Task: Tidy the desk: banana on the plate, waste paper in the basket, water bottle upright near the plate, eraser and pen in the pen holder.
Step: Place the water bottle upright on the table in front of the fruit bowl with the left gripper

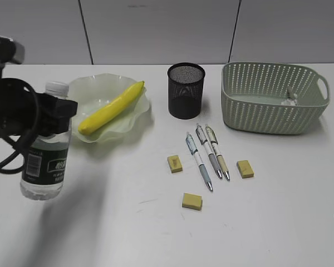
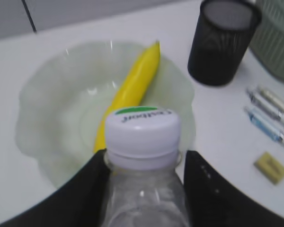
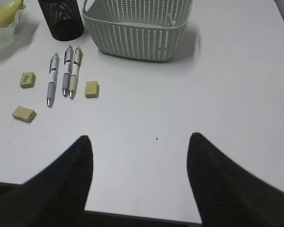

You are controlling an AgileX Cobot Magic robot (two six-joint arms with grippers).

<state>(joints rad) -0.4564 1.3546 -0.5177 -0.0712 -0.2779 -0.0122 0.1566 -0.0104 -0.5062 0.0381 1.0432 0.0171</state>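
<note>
The water bottle will go down upright from my left gripper onto the bare desk [image 1: 63, 189] in front of the plate, where I need to put it.
My left gripper [image 1: 58, 110] is shut on the neck of the water bottle [image 1: 43, 167] and holds it upright at the desk's left, in front of the plate [image 1: 89, 89]. The left wrist view shows its white cap [image 2: 142, 130] between the fingers [image 2: 144, 158]. The banana [image 1: 112, 107] lies on the plate. The waste paper [image 1: 291, 99] lies in the basket [image 1: 267, 108]. Three pens [image 1: 209, 156] and three erasers [image 1: 175, 163] [image 1: 245, 168] [image 1: 192, 201] lie in front of the pen holder [image 1: 185, 92]. My right gripper [image 3: 138, 142] is open and empty.
The right gripper hangs over the desk's [image 3: 217, 94] front right part, near its front edge. The basket [image 3: 137, 33] and pen holder [image 3: 61, 19] stand along the back. I cannot tell whether the bottle's base rests on the desk.
</note>
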